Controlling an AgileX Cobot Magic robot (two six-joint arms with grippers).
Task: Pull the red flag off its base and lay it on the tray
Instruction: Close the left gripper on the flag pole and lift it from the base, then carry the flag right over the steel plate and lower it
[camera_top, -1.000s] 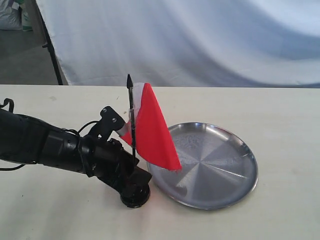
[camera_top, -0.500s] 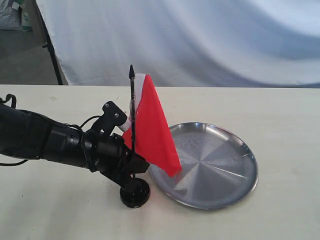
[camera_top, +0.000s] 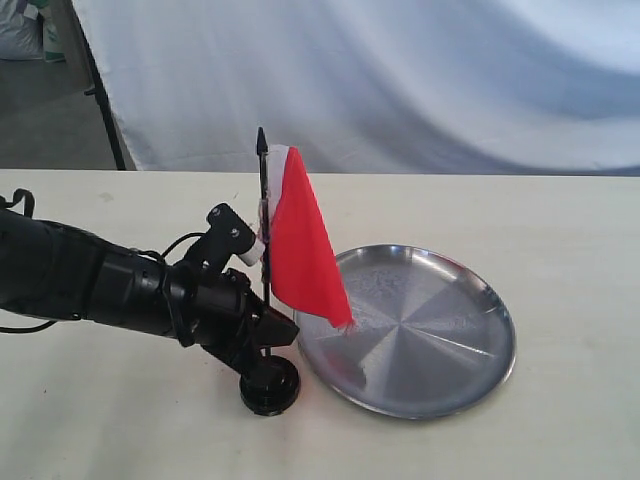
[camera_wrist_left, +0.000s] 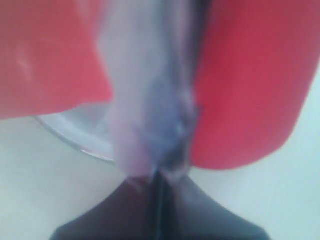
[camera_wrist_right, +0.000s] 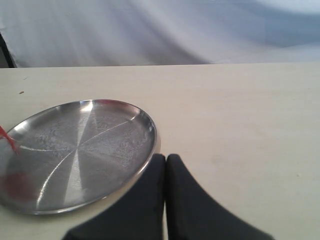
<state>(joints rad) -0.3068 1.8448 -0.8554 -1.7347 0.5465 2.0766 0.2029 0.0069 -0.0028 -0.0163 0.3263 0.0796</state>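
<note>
I should put the red flag down across the middle of the silver tray (camera_top: 431, 298) with my left gripper, with the flag's cloth toward the tray's far rim.
The red flag (camera_top: 300, 250) stands upright on its thin black pole, its white strip along the pole. My left gripper (camera_top: 270, 335) is shut on the pole low down, just above the black base (camera_top: 270, 388) on the table. Whether the pole's foot still sits in the base I cannot tell. The left wrist view is blurred: red flag cloth (camera_wrist_left: 250, 75), white strip and pole fill it, with the left gripper (camera_wrist_left: 160, 175) closed on the pole. The silver tray (camera_top: 500, 340) lies right of the base. My right gripper (camera_wrist_right: 166, 159) is shut and empty beside the tray's rim (camera_wrist_right: 150, 135).
A white cloth backdrop (camera_top: 400, 80) hangs behind the table's far edge, with a black stand leg (camera_top: 100, 100) at the left. The right arm is out of the exterior view. Bare tabletop (camera_top: 570, 230) stretches right of the tray.
My left gripper has risen a little with the flag; the pole tip sits higher and the cloth's lower corner has lifted. The base stays put and shows more.
</note>
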